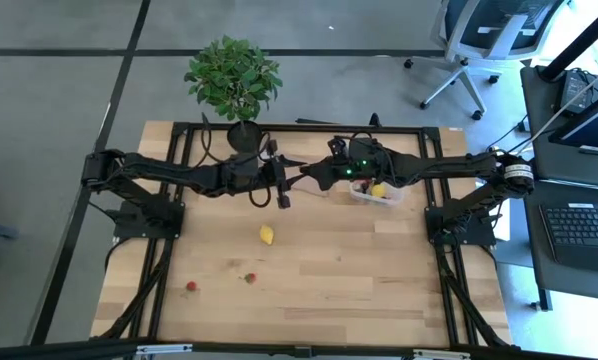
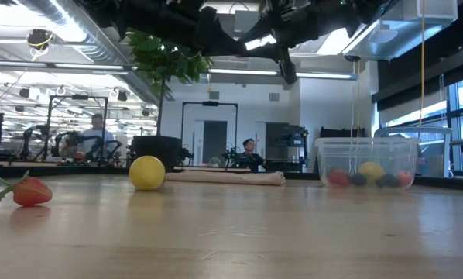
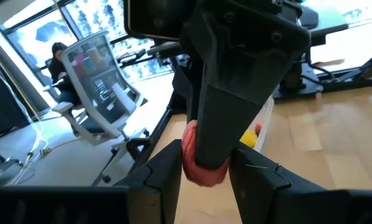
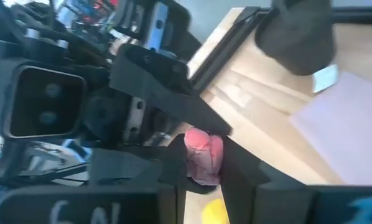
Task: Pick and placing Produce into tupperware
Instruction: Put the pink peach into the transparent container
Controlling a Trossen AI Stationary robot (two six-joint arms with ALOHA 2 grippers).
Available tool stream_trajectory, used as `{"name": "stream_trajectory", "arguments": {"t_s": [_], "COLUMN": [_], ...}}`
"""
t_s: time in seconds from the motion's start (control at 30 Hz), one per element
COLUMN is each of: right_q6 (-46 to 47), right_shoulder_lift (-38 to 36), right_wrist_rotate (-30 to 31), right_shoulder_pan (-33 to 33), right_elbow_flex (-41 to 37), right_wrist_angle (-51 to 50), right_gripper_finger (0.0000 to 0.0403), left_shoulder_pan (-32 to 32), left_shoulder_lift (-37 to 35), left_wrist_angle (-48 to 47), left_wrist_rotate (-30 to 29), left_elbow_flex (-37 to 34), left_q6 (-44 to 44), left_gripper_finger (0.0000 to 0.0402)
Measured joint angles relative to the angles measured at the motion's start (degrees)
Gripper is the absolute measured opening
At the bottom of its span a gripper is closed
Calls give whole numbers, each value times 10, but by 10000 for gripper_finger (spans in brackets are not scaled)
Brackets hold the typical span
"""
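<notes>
The robot's right gripper will release the pink-red berry inside the clear tupperware (image 1: 368, 187), next to the yellow lemon piece.
A pink-red berry (image 3: 204, 169) hangs in mid-air between my two grippers, which meet above the table's far middle. My left gripper (image 1: 281, 188) comes from the left and my right gripper (image 1: 312, 177) from the right; each is shut on the berry. The clear tupperware (image 1: 377, 193) stands on its base just right of them, with a yellow lemon piece (image 1: 378, 189) and red and dark pieces (image 2: 367, 177) inside. On the table lie a second lemon (image 1: 267, 235) and two red strawberries (image 1: 249, 277) (image 1: 191, 286). My left gripper (image 3: 204, 165) has the berry's lower part (image 3: 201, 177) pinched between its two fingers (image 3: 167, 174), lifted clear of the table. The right arm's finger stands in front of the berry's upper part. My right gripper (image 4: 204, 168) pinches the same berry (image 4: 203, 155) between its two fingers (image 4: 239, 171), coming level from the table's right side.
A flat brown sheet (image 1: 319, 186) lies under the grippers beside the tub. A potted plant (image 1: 232, 80) stands at the far edge. The near half of the wooden table (image 1: 379, 290) holds only the loose fruit. People sit in the room behind (image 2: 96, 136).
</notes>
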Motion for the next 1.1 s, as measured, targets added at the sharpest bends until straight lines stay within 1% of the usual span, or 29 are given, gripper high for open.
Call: {"name": "stream_trajectory", "arguments": {"t_s": [0.1, 0.17, 0.4, 0.53, 0.6, 0.77, 0.9, 1.1], "right_q6": [-9, -11, 4, 29, 38, 45, 56, 59], "right_shoulder_lift": [-2, -2, -5, -6, -6, -6, -6, -6], "right_wrist_rotate": [13, 16, 28, 33, 32, 46, 47, 66], "right_shoulder_pan": [-7, -19, -71, -90, -93, -94, -98, -102], "right_elbow_flex": [0, 0, -1, -1, -1, -1, -1, -1], "right_wrist_angle": [-35, -83, -306, -431, -473, -518, -539, -590], "right_gripper_finger": [69, 67, 67, 67, 67, 68, 68, 68], "left_shoulder_pan": [0, -1, -8, -14, -14, -13, -14, -13], "left_shoulder_lift": [0, 0, -1, -1, -1, -1, -1, -1], "left_wrist_angle": [-13, -23, -88, -120, -138, -172, -174, -174], "left_wrist_rotate": [-1, -2, -2, -2, -2, -3, -3, -3], "left_elbow_flex": [0, 1, 1, 1, 1, 1, 1, 1], "left_q6": [0, -3, -4, -35, -51, -62, -62, -62], "left_gripper_finger": [129, 134, 153, 162, 165, 169, 166, 167]}}
